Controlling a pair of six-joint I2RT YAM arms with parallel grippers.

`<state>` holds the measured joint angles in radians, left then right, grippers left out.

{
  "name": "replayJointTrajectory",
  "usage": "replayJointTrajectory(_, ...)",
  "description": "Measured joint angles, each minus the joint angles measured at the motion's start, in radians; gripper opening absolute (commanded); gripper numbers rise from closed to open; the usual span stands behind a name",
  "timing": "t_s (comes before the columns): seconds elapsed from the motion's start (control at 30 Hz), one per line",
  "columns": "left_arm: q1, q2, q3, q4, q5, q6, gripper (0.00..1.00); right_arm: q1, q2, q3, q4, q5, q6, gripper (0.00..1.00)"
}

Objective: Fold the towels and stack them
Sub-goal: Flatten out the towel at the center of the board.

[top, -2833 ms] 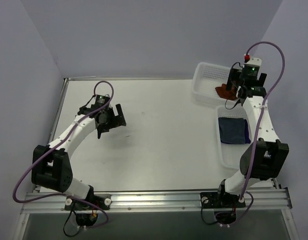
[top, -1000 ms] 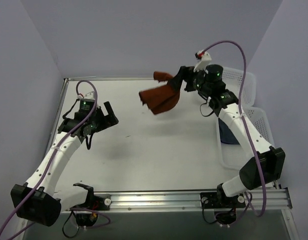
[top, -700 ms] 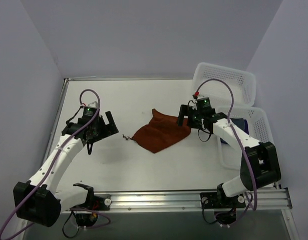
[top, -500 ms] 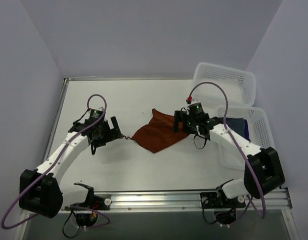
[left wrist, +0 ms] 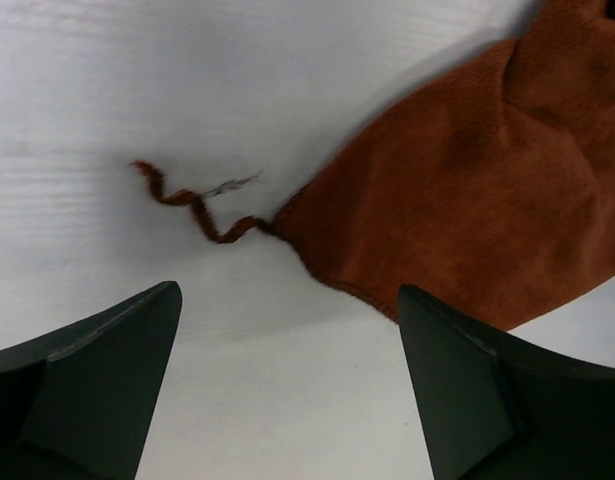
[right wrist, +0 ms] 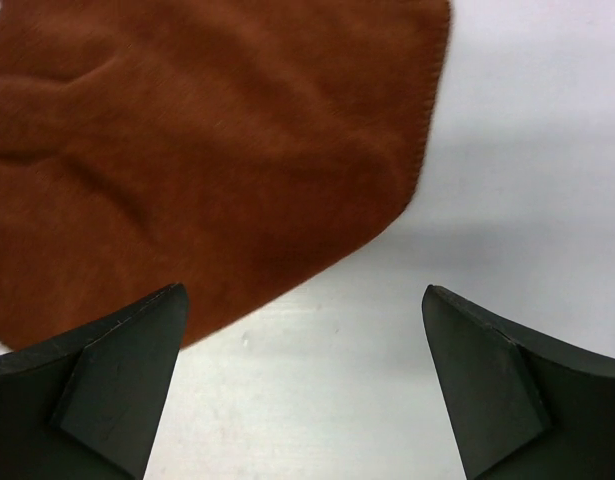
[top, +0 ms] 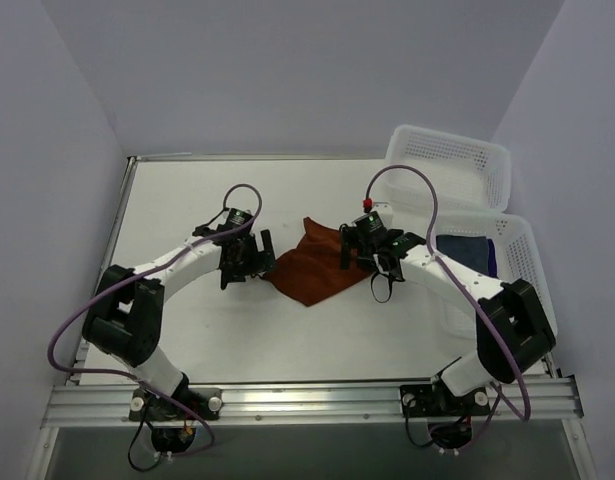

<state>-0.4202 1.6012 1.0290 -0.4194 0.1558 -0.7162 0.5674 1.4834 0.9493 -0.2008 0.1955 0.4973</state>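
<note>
The far corner (top: 308, 222) of the rust orange-brown towel, which points toward the back of the table, will be gripped by my right gripper.
The rust orange-brown towel (top: 317, 264) lies spread but rumpled on the table's middle. It fills the upper right of the left wrist view (left wrist: 487, 200), with a loose thread (left wrist: 192, 205) trailing from its corner, and the upper left of the right wrist view (right wrist: 207, 150). My left gripper (top: 259, 256) is open and empty at the towel's left corner. My right gripper (top: 355, 250) is open and empty at the towel's right edge. The slate blue-grey towel (top: 465, 252) lies in the near basket (top: 522, 262), with a purple edge (top: 496, 262) beside it.
Two white perforated baskets stand at the right: the far one (top: 447, 165) at the back and the near one by the right edge. Walls close the table's back and sides. A metal rail (top: 307, 400) runs along the front.
My right gripper carried the rust towel from the far basket to the table's middle and let it go. My left gripper moved right to the towel's left corner. Both arms closed in on the towel.
</note>
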Motion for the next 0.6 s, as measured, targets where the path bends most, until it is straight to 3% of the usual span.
replayJointTrajectory(0.07, -0.019, 0.043, 0.025, 0.019, 0.001, -0.001, 0.75, -0.042, 0.043, 0.026, 0.001, 0.008, 0.000, 1.00)
replayJointTrajectory(0.1, -0.027, 0.069, 0.040, 0.026, 0.003, -0.001, 0.64, -0.065, 0.064, 0.040, 0.003, 0.010, -0.002, 1.00)
replayJointTrajectory(0.2, -0.036, 0.129, 0.069, 0.037, 0.004, -0.003, 0.48, -0.121, 0.136, 0.102, 0.013, 0.010, -0.025, 1.00)
replayJointTrajectory(0.33, -0.044, 0.174, 0.078, 0.043, 0.002, -0.008, 0.03, -0.143, 0.245, 0.216, 0.026, 0.015, -0.068, 1.00)
replayJointTrajectory(0.6, -0.050, 0.178, 0.078, 0.043, -0.028, -0.011, 0.02, -0.094, 0.475, 0.515, 0.060, -0.137, -0.327, 1.00)
